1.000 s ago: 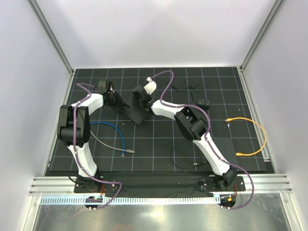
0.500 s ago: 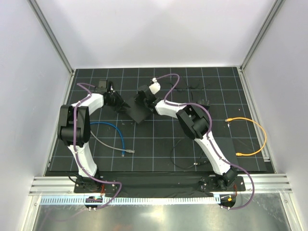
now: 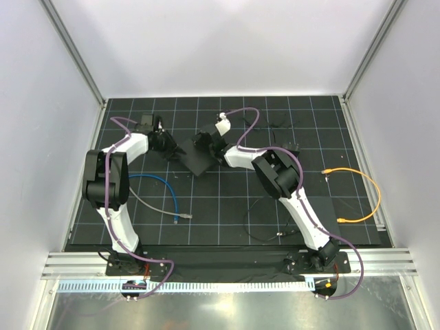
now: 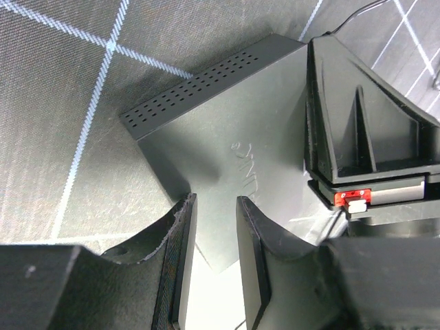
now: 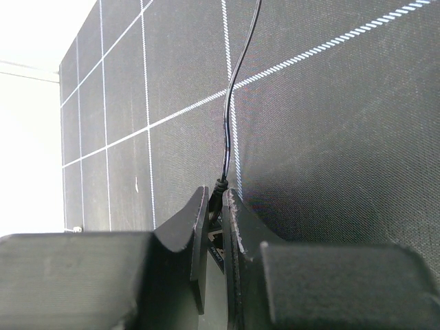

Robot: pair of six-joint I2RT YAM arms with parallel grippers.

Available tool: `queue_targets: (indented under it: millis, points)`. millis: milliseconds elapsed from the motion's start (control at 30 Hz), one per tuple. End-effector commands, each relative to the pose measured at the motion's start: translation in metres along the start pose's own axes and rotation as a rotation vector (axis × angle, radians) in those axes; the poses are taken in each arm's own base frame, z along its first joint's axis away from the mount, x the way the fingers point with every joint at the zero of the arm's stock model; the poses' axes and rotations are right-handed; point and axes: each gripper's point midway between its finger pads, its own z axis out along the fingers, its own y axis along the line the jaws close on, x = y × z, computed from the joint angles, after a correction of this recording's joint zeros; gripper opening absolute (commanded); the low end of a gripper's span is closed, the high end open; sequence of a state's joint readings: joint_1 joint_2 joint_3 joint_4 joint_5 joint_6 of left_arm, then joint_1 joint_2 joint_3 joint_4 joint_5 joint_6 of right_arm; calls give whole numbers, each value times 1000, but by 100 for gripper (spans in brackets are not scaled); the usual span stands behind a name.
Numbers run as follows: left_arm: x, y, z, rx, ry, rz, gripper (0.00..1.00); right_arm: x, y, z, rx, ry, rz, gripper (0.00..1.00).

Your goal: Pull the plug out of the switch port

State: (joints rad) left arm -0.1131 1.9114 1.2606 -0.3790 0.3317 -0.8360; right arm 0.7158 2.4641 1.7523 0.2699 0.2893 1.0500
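The black plug will leave my right gripper on the mat (image 3: 251, 122) by the thin black wires near the back wall.
The switch (image 3: 196, 163) is a flat black box lying cornerwise on the mat. In the left wrist view its smooth top (image 4: 227, 130) fills the middle. My left gripper (image 4: 214, 201) (image 3: 171, 147) straddles its near corner, fingers against the two edges. My right gripper (image 3: 205, 142) sits at the switch's far side and shows as a black housing (image 4: 364, 130) in the left wrist view. Its jaws (image 5: 217, 192) are shut on the black plug (image 5: 218, 196). A thin black cable (image 5: 229, 117) runs from it across the mat. Whether the plug sits in the port is hidden.
A blue cable (image 3: 162, 183) and a grey one (image 3: 147, 206) lie at the front left. An orange cable (image 3: 366, 192) loops at the right. A small black box (image 3: 289, 146) and thin black wires (image 3: 265, 227) lie near the right arm. White walls enclose the mat.
The right arm's wrist has shifted slightly to the right. The left arm and the switch have stayed put.
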Motion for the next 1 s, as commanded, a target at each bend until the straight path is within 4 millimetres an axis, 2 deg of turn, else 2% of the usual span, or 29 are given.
queue_targets:
  millis: [0,67,167,200,300,400,500,600,633,700,800,900,967]
  points:
    - [15,43,-4,-171,22,61,35,-14,15,-12,-36,-35,-17,1]
    - [9,33,-10,-136,-18,90,36,-5,18,-16,-50,-14,-26,1]
    - [7,31,-13,-131,-27,102,36,4,18,-23,-75,25,-8,1]
    - [8,30,-12,-127,-21,103,36,5,21,-27,-90,35,9,1]
    - [11,28,-8,-111,3,100,35,15,14,-29,-101,69,20,1]
    - [13,24,-7,-96,15,103,35,32,23,-30,-170,150,50,1]
    - [12,21,-10,-83,-3,119,34,41,26,-31,-218,189,89,1]
    - [1,12,-26,-64,-82,151,33,48,35,-33,-274,232,108,1]
    - [-3,10,-36,-64,-123,167,33,50,35,-32,-278,239,106,1]
    - [-7,7,-43,-63,-158,188,33,52,35,-33,-283,247,106,2]
    - [-9,-4,-53,-30,-199,222,33,54,34,-33,-285,263,103,7]
    - [-6,-10,-52,-10,-194,245,34,56,31,-34,-278,274,104,17]
    - [0,-13,-43,4,-158,253,35,54,30,-35,-283,276,107,23]
